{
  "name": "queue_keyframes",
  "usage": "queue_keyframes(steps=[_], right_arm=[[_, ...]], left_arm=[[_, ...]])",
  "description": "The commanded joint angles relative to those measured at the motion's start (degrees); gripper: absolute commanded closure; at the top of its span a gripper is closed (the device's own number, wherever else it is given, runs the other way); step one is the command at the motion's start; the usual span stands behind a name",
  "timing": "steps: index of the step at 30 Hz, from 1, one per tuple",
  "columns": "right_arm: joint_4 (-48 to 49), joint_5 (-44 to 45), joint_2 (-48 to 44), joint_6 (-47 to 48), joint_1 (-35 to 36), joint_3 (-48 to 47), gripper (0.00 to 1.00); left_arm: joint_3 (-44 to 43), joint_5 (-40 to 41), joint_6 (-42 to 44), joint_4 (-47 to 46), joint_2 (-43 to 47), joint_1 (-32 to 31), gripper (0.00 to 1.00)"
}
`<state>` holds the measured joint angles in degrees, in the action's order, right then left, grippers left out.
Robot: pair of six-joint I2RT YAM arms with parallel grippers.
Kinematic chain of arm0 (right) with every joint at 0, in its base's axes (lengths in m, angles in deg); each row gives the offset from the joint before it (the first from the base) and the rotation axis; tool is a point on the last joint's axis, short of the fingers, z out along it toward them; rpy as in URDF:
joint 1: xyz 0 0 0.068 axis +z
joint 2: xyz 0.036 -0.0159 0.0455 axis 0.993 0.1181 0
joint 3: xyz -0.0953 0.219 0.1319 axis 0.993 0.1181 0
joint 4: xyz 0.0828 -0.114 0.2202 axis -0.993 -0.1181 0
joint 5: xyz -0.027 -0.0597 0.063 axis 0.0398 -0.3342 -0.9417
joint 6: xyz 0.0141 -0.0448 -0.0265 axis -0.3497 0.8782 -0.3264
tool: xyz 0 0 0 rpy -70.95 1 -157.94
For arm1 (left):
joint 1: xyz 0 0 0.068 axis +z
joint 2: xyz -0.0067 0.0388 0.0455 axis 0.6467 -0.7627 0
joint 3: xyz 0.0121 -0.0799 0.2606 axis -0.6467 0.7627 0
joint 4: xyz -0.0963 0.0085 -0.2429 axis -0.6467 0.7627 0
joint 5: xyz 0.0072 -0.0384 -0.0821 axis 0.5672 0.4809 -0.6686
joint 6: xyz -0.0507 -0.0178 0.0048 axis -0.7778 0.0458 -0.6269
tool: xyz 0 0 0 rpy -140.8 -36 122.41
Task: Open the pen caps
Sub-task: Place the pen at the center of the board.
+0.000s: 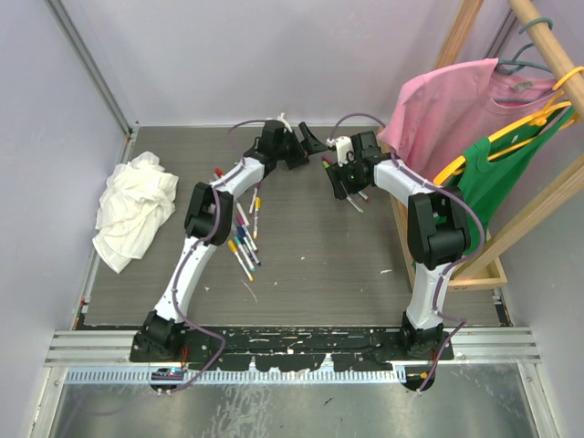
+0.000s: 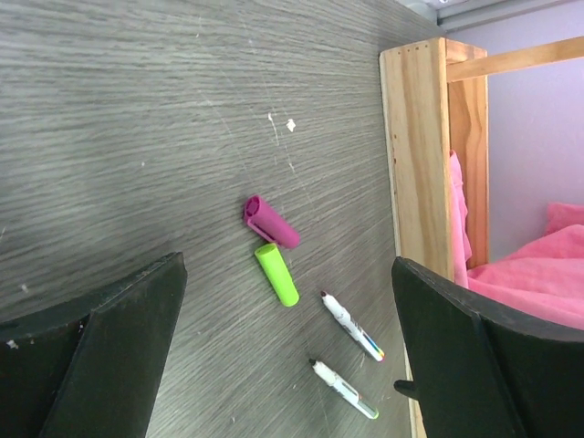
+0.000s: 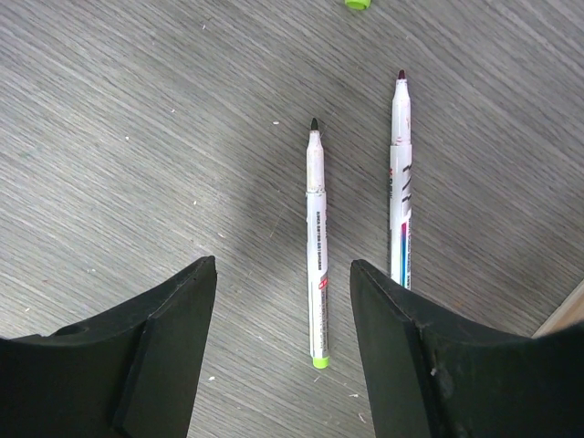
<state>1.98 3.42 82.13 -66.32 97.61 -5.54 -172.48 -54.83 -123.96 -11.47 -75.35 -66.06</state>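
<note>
I should next use my left gripper to grab the white body (image 1: 256, 223) of the yellow-capped pen, the one in the row closest to the uncapped pens.
Two loose pen caps lie on the grey table, a purple cap (image 2: 271, 222) and a green cap (image 2: 276, 274) side by side. Just beyond them rest two uncapped white pens: a green-ended pen (image 3: 317, 246) and a pen with a purple tip (image 3: 401, 182). My right gripper (image 3: 283, 351) hovers open over the green-ended pen, holding nothing. My left gripper (image 2: 287, 356) stands wide open above the caps, also empty. In the top view the left gripper (image 1: 315, 146) and the right gripper (image 1: 347, 187) meet at the table's far middle. Several capped pens (image 1: 245, 239) lie in a row under the left arm.
A crumpled white rag (image 1: 135, 210) sits at the left edge. A wooden clothes rack (image 2: 415, 155) stands at the right, carrying a pink shirt (image 1: 447, 109) and a green shirt (image 1: 497, 173), close to the uncapped pens.
</note>
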Motion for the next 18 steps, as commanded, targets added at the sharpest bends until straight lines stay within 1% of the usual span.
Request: queue_keyframes(steps=[1, 5, 9, 11, 13, 18], right_arm=[[0.9, -1.0, -4.2, -0.5, -0.2, -0.1, 0.34], [0.7, -1.2, -4.6, -0.4, -0.2, -0.1, 0.34], [0.7, -1.8, -4.8, -0.4, -0.2, 0.0, 0.34], [0.6, -2.5, -5.1, -0.1, -0.2, 0.3, 0.34], [0.5, -3.3, -5.4, 0.2, -0.2, 0.6, 0.34], [0.6, -5.2, -6.5, 0.6, -0.2, 1.3, 0.33]], left_arm=[[-3.6, 2.4, 1.3, 4.9, -4.5, -0.1, 0.02], [-3.5, 0.8, -0.6, -0.8, -2.5, 0.5, 0.02], [0.6, 0.0, 1.3, -3.4, 2.4, 1.5, 0.02], [6.7, -1.1, 1.5, -7.7, 6.1, 2.6, 0.02], [14.7, -0.3, 3.0, -12.2, 11.0, 3.6, 0.02], [34.5, 5.7, 11.2, -18.4, 25.2, 5.2, 0.02]])
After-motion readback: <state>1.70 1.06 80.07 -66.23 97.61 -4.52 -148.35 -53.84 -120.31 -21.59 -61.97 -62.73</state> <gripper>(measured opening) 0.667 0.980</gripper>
